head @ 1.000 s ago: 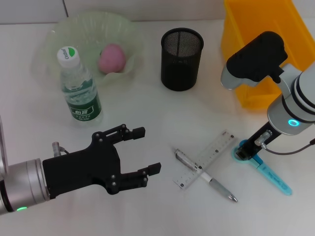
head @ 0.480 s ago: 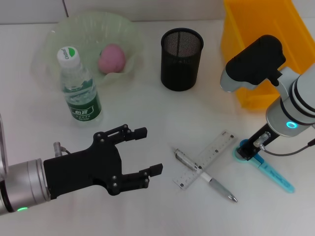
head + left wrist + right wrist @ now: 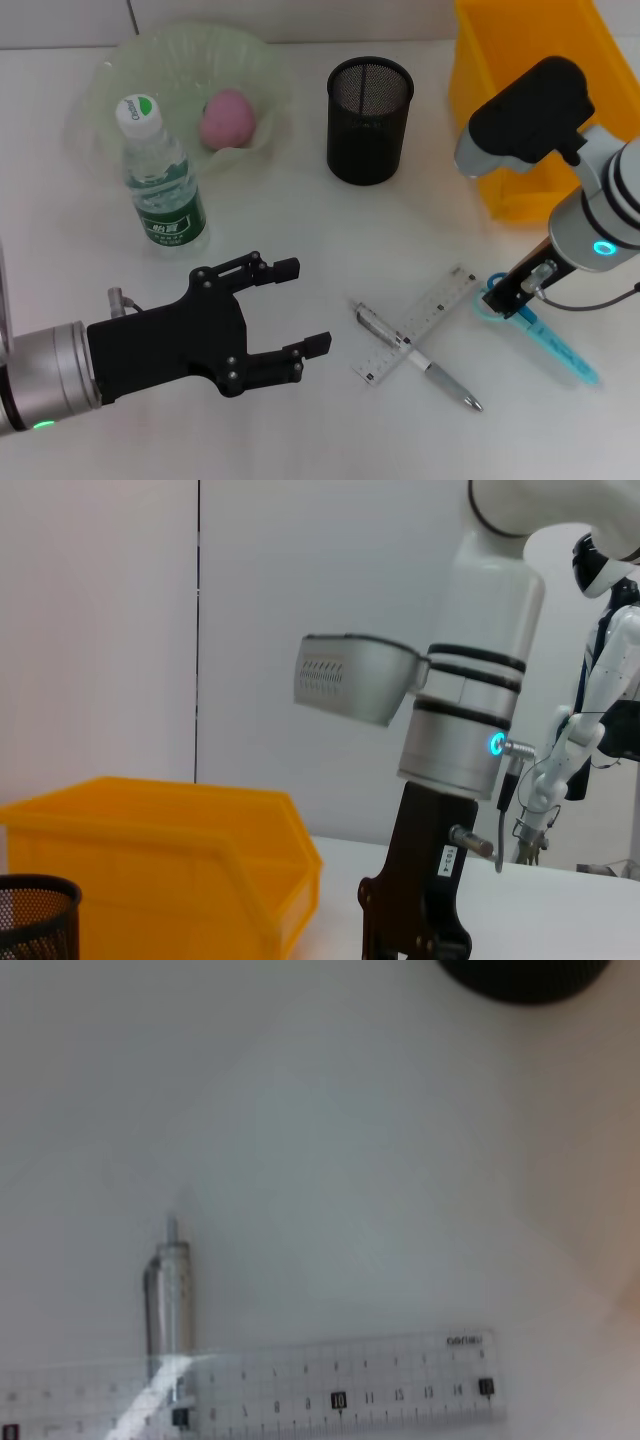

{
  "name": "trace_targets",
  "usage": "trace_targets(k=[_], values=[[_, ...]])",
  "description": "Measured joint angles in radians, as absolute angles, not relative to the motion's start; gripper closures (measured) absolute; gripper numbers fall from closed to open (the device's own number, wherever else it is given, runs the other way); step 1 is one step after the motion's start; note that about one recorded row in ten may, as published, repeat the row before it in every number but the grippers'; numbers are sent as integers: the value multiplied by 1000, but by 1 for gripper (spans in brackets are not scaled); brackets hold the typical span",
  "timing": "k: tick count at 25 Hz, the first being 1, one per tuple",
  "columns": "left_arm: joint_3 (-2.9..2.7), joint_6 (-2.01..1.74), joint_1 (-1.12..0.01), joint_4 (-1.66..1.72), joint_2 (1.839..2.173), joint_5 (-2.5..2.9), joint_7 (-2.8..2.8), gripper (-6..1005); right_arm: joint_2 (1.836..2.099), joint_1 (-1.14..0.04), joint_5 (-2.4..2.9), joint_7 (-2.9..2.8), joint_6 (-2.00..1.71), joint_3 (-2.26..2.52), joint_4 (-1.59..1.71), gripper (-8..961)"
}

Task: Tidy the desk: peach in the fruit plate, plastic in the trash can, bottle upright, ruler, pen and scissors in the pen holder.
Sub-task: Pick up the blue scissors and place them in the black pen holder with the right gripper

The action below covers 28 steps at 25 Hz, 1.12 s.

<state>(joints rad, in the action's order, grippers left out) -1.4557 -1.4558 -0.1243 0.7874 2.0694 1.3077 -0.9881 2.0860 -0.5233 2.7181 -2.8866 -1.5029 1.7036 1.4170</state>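
Next, my right gripper releases the scissors inside the black pen holder (image 3: 379, 108), against the holder's rim that faces the yellow bin. The scissors are still down beside the ruler.
My right gripper (image 3: 506, 297) is down at the blue scissors (image 3: 550, 345) and is shut on their handle end, right of the ruler. The clear ruler (image 3: 432, 310) (image 3: 330, 1395) lies across the silver pen (image 3: 440, 377) (image 3: 165, 1290) on the table's middle right. A black mesh pen holder (image 3: 370, 120) stands at the back centre. The pink peach (image 3: 228, 118) rests in the green fruit plate (image 3: 120, 70). In front of the plate the bottle (image 3: 160, 180) stands upright. My left gripper (image 3: 302, 306) hovers open and empty at the front left. The plastic is out of view.
A yellow bin (image 3: 530, 100) (image 3: 150, 850) stands at the back right, behind the right arm. The left wrist view shows the right arm beside that bin and the pen holder's rim (image 3: 35, 900).
The right gripper has shifted slightly up and to the right, and the scissors' handle end has moved with it. The left arm has not moved.
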Motion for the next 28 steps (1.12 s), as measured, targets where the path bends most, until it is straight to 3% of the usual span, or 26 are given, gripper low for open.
trace_targets(k=[7,12,20,24,28], values=[[-1456,-1458,-131,790,2070,1291,-985,199,2085,-434,2690,-2849,-1573,1551,1782,853],[-1456,-1460,-146,780,2072,1287,-985,199,2087,-341,2442,-2740,-1365,1365,1918,853],[-1456,-1462,-151,780,2072,1286,-985,199,2089,-255,1803,-2203,-942,1345,1605,854],[-1456,-1461,-156,778,2072,1285,-985,199,2087,-306,1161,-1533,-930,1356,1181,854],[-1459,-1462,-165,770,2073,1285,-985,199,2084,-364,869,-1179,-1048,1349,927,854]])
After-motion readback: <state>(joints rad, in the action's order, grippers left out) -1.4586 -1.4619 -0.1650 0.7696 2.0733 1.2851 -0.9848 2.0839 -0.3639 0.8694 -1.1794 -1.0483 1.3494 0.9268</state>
